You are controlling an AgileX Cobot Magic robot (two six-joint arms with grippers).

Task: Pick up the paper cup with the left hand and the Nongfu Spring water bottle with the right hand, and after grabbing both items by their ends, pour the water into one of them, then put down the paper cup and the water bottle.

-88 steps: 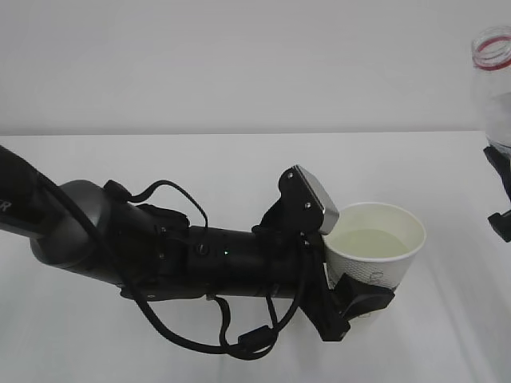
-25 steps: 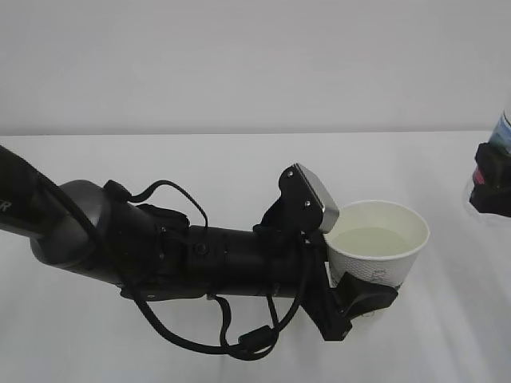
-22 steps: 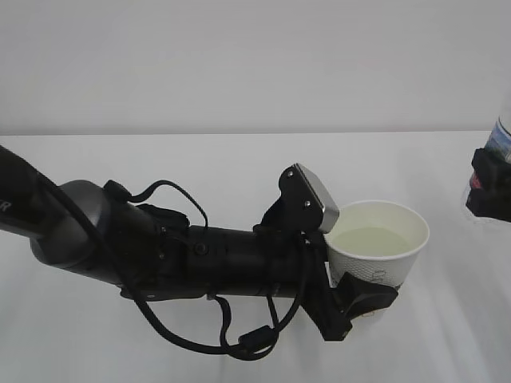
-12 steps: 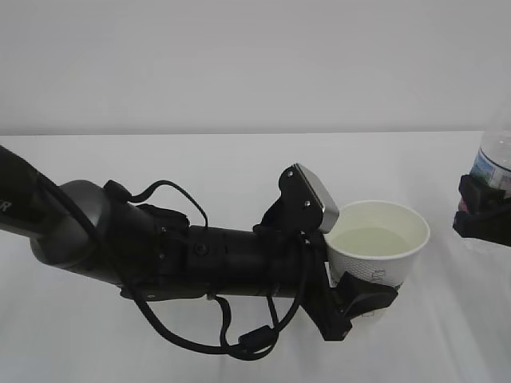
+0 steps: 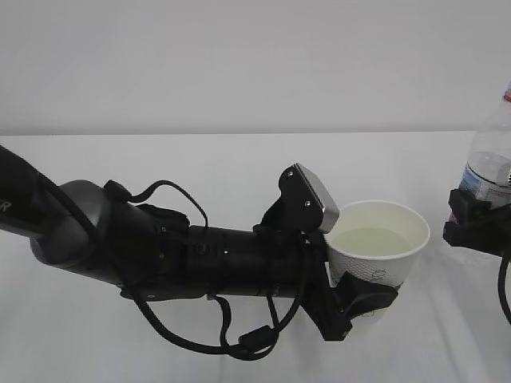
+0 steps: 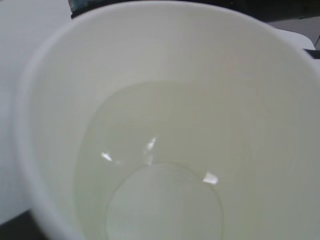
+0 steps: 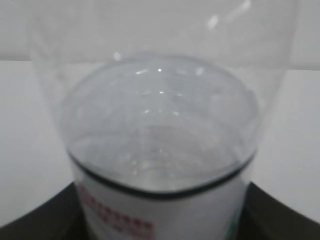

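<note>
I need to set the water bottle on the bare table (image 5: pixel 442 233) close beside the paper cup's rim with my right gripper. The bottle now stands upright in that gripper.
The white paper cup (image 5: pixel 382 267) stands upright right of centre, with my left gripper (image 5: pixel 345 254) shut on its side wall. The wrist camera (image 5: pixel 310 199) is at its rim and the near finger (image 5: pixel 363 299) sits low on it. Pale yellowish water (image 5: pixel 369 242) fills its lower part, and the left wrist view looks straight down into the paper cup (image 6: pixel 55 100) at the water (image 6: pixel 162 195). At the right edge the clear Nongfu Spring water bottle (image 5: pixel 489 163) stands upright in my right gripper (image 5: pixel 477 224), which is shut on its labelled body. The water bottle (image 7: pixel 160 125) fills the right wrist view, its mouth out of view.
The white table (image 5: pixel 200 159) runs back to a plain white wall (image 5: pixel 239 64). My left arm (image 5: pixel 120 247), with its looping black cables (image 5: pixel 231 339), lies across the left and middle of the table. A bare gap of table separates the cup from the bottle.
My right gripper has moved left and down with the bottle, bringing more of the bottle into view at the right edge. The left arm and the cup have stayed still.
</note>
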